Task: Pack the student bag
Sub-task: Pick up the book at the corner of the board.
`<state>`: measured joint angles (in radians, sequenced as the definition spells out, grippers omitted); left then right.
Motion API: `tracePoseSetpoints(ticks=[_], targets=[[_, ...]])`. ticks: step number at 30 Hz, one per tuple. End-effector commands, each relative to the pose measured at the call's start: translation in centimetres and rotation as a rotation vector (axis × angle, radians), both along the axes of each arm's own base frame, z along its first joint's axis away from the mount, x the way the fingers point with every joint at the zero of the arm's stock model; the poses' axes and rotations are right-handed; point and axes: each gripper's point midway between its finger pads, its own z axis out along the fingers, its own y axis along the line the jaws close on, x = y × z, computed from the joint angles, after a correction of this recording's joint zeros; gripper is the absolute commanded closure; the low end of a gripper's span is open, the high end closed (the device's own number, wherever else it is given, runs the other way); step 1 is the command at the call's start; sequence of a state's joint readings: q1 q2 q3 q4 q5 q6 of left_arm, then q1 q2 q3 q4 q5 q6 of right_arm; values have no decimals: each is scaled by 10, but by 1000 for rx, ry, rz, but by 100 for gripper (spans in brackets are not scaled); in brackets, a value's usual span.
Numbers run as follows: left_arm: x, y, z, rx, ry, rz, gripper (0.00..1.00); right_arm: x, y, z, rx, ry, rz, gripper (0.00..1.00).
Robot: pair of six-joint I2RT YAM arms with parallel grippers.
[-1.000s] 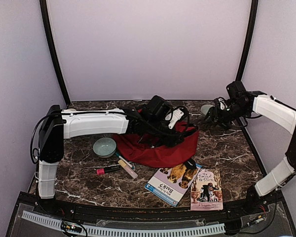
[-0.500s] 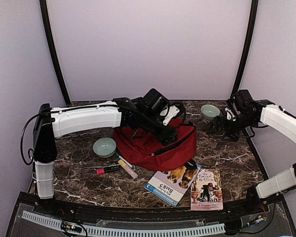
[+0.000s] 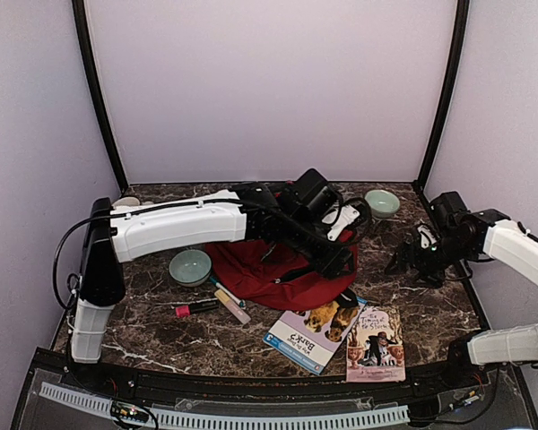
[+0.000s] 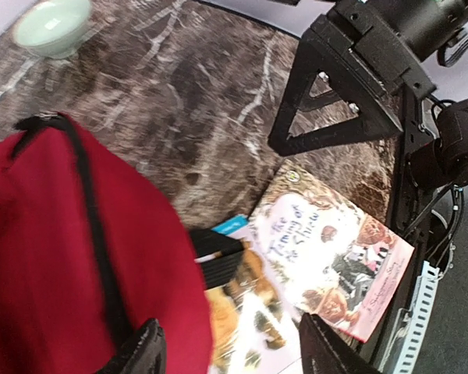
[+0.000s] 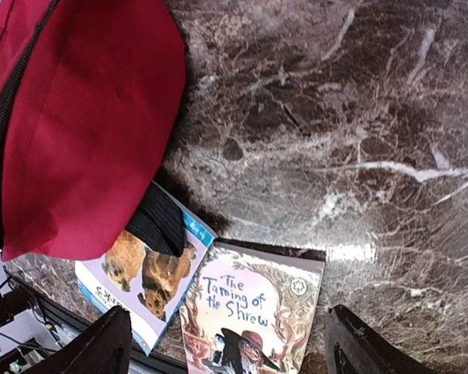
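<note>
Next, my right gripper grips the long page edge (image 3: 401, 340) (image 5: 310, 335) of the Shrew book near that edge's middle, on the side away from the dog-cover book.
The student bag (image 3: 269, 273), dark red with a black zipper, lies slumped mid-table; it also fills the left of the left wrist view as the student bag (image 4: 47, 257). My left gripper (image 3: 336, 260) hangs open over the bag's right edge, nothing between its fingers (image 4: 144, 351). Below it lie a black strap (image 4: 218, 261) and two books. My right gripper (image 3: 411, 260) hovers open to the right of the bag. In its wrist view the right gripper (image 5: 234, 347) is above the "Taming of the Shrew" book (image 5: 253, 312). The bag (image 5: 86, 117) is at upper left there.
A dog-cover book (image 3: 314, 327) and the Shrew book (image 3: 377, 342) lie near the front edge. A green bowl (image 3: 190, 266) sits left of the bag, with a second bowl (image 3: 382, 202) at the back right. Markers (image 3: 197, 307) lie front left.
The left arm swung right and forward across the bag. The right gripper drew back from the back-right bowl toward the front right, and its jaws widened.
</note>
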<state>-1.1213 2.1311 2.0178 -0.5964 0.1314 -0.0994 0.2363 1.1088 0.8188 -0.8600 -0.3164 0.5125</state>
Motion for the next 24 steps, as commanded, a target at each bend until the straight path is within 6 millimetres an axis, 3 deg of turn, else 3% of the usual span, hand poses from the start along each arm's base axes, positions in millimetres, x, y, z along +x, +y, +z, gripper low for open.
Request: tracePoseSetpoints(ticks=[1,6,14,18,24], targets=[[-23,-16,-34,46,141,12,42,-21,-4,-9,-14,30,-22,14],[-37,-26,-58,61,200,2,46,-40,-7,-25,-9,62,-47,17],[-53,-24,-90,129,273,-13,53,-69,-9,-51,-7,169,-76,18],[-69,-27,-102,153,273,-72,55,-86,-6,-67,8,242,-73,18],[-76,-28,-123,179,313,-91,57,-103,6,-86,90,305,-56,19]])
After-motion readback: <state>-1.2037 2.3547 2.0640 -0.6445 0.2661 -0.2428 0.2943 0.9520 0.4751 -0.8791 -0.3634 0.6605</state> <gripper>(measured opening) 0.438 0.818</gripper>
